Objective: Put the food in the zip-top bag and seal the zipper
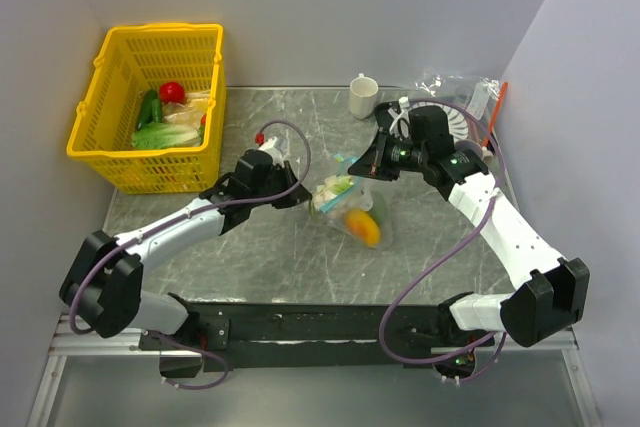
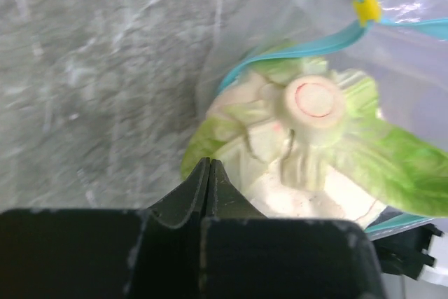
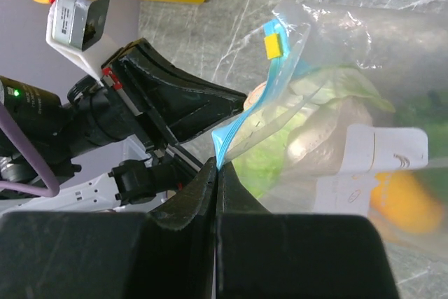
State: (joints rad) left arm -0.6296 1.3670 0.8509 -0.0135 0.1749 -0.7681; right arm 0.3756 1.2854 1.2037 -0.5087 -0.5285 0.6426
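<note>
The cauliflower pokes out of the bag's opening, so I will open my left gripper, grab the bag's near blue edge (image 2: pixel 402 224) and lift it around the cauliflower before sealing.
The zip-top bag (image 1: pixel 350 209) lies mid-table, holding a cauliflower (image 2: pixel 315 138) and an orange food piece (image 1: pixel 363 226). Its teal-blue zipper (image 3: pixel 248 106) runs up from my right gripper to a yellow tab (image 3: pixel 273 45); the mouth gapes beside it. My right gripper (image 3: pixel 217 164) is shut on the zipper's end corner and stands at the bag's far side in the top view (image 1: pixel 364 169). My left gripper (image 2: pixel 210 162) is shut, its tips at the cauliflower in the bag's open mouth; it also shows in the top view (image 1: pixel 303 193).
A yellow basket (image 1: pixel 150 107) with vegetables stands at the back left. A white cup (image 1: pixel 363 95) is at the back middle. Loose clear bags (image 1: pixel 455 87), a ribbed white plate (image 1: pixel 462 127) and an orange-red stick (image 1: pixel 496 115) lie at the back right.
</note>
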